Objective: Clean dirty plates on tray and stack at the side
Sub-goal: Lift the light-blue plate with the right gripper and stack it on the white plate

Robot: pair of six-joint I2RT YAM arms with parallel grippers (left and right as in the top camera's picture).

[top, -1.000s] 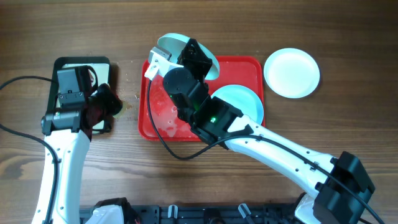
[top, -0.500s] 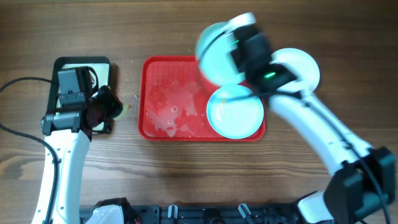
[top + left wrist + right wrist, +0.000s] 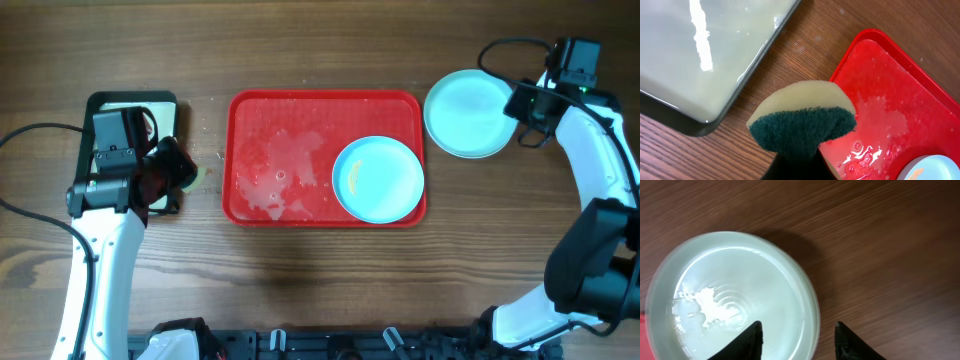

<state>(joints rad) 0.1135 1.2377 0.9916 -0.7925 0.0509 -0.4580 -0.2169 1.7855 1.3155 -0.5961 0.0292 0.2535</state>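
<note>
Next, my right gripper grabs the rim [image 3: 420, 165] of the yellow-smeared turquoise plate in the red tray, on the side that faces the second turquoise plate.
The red tray [image 3: 280, 110] lies mid-table, wet with suds. One turquoise plate [image 3: 378, 180] lies in its right part with a yellow smear. A second turquoise plate [image 3: 468, 112] lies on the table right of the tray and also shows in the right wrist view [image 3: 735, 300]. The white plate is hidden. My right gripper [image 3: 524, 105] is open, its fingers astride that plate's right rim [image 3: 797, 332], holding nothing. My left gripper [image 3: 172, 170] is shut on a yellow-green sponge [image 3: 800, 120] between the black tray and the red tray [image 3: 890, 100].
A black-rimmed tray [image 3: 130, 105] with pale liquid stands at the left and fills the upper left of the left wrist view [image 3: 700, 50]. A black cable [image 3: 30, 135] loops from my left gripper back along my left arm. Bare wood lies in front of the red tray.
My right arm swung right with the turquoise plate, set it down where the white plate stood, and opened. The left arm and sponge have not moved.
</note>
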